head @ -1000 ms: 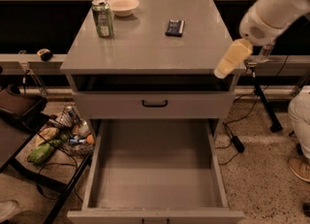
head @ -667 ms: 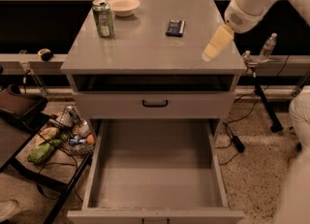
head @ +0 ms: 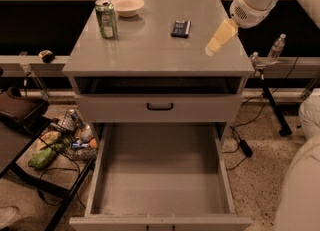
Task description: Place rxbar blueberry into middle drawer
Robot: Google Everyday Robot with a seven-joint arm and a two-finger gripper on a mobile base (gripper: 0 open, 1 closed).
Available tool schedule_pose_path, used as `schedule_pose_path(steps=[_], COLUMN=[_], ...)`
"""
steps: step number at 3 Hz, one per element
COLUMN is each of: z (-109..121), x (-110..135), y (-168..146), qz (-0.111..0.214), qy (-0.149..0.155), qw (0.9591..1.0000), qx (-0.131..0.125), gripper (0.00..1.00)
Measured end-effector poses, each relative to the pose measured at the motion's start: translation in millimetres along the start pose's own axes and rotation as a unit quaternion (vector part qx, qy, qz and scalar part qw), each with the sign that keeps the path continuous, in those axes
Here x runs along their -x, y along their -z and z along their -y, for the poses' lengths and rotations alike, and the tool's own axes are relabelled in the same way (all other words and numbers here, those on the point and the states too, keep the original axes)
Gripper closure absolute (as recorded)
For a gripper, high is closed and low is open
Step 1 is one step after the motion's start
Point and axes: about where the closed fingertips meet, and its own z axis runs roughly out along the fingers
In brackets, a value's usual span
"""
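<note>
I need to next move my gripper to the middle of the rxbar blueberry (head: 181,28), between the pale bowl and the far corner of the cabinet top, and close it there.
The rxbar blueberry (head: 181,28), a small dark blue bar, lies flat on the grey cabinet top, right of centre towards the back. My gripper (head: 213,48) hangs over the top's right part, to the right of the bar and a little nearer the front, apart from it and holding nothing. The middle drawer (head: 160,180) is pulled out low at the front; its grey floor is bare.
A green can (head: 106,19) and a pale bowl (head: 127,6) stand at the back left of the top. A shut drawer front with a black handle (head: 160,107) sits above the open drawer. A water bottle (head: 275,49) stands at right. A wire basket of clutter (head: 62,137) is at left.
My gripper has moved left and back from beside the cabinet's right edge to over the top, closer to the blue bar. Nothing on the cabinet has moved.
</note>
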Motion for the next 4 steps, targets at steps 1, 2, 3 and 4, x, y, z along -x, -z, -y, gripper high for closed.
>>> schedule_pose_path(steps=[1,2,3,4], z=[2,18,39,40], x=[19,77,115,139], y=[-12,-41,-49,-80], qz=[0.019,0.049,0.061,0.061], qy=[-0.018,-0.072,-0.151,-0.238], qw=[0.9996,0.9950,0.9833,0.9665], qx=[-0.014,-0.049,-0.081,-0.075], gripper=[0.00,0.00,0.00,0.00])
